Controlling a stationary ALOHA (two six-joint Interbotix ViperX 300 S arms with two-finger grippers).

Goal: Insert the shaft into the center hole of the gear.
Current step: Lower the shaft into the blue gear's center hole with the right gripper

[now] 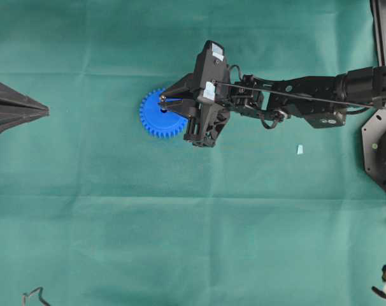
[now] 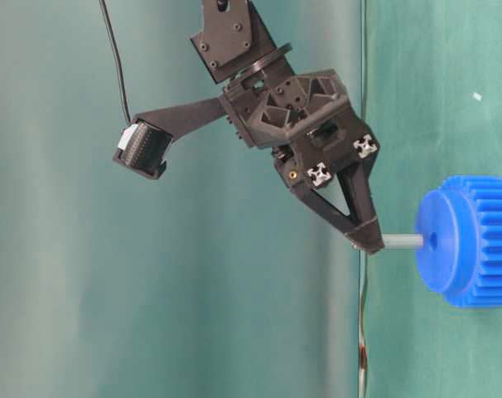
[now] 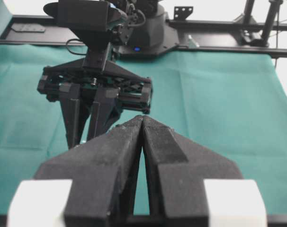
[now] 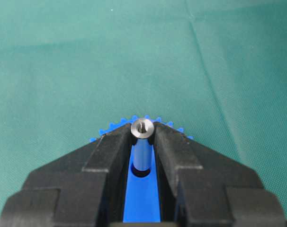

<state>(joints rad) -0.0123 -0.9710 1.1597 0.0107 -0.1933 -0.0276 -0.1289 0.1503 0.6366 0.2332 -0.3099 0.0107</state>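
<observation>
Next, I let go of the shaft with my right gripper, with the shaft sunk in the dark center hole of the flat blue gear (image 1: 163,109) (image 4: 141,170).
The blue gear (image 1: 156,120) lies flat on the green cloth, left of centre. My right gripper (image 1: 162,101) hangs over it, shut on the upper end of the shaft (image 2: 403,241). The silver-grey shaft (image 4: 142,151) stands upright between the fingertips of the right gripper (image 4: 142,130), shiny round end up. Its lower end is at the mouth of the center hole (image 4: 142,172) in the gear's face (image 4: 143,201); how far in, I cannot tell. My left gripper (image 1: 45,111) rests at the far left, away from the gear. The left gripper (image 3: 142,118) is shut with nothing in it.
A small pale blue-white scrap (image 1: 300,149) lies on the cloth right of the gear, under the right arm (image 1: 307,95). A dark cable end (image 1: 34,294) shows at the bottom left. The black frame (image 3: 205,35) borders the cloth's right edge.
</observation>
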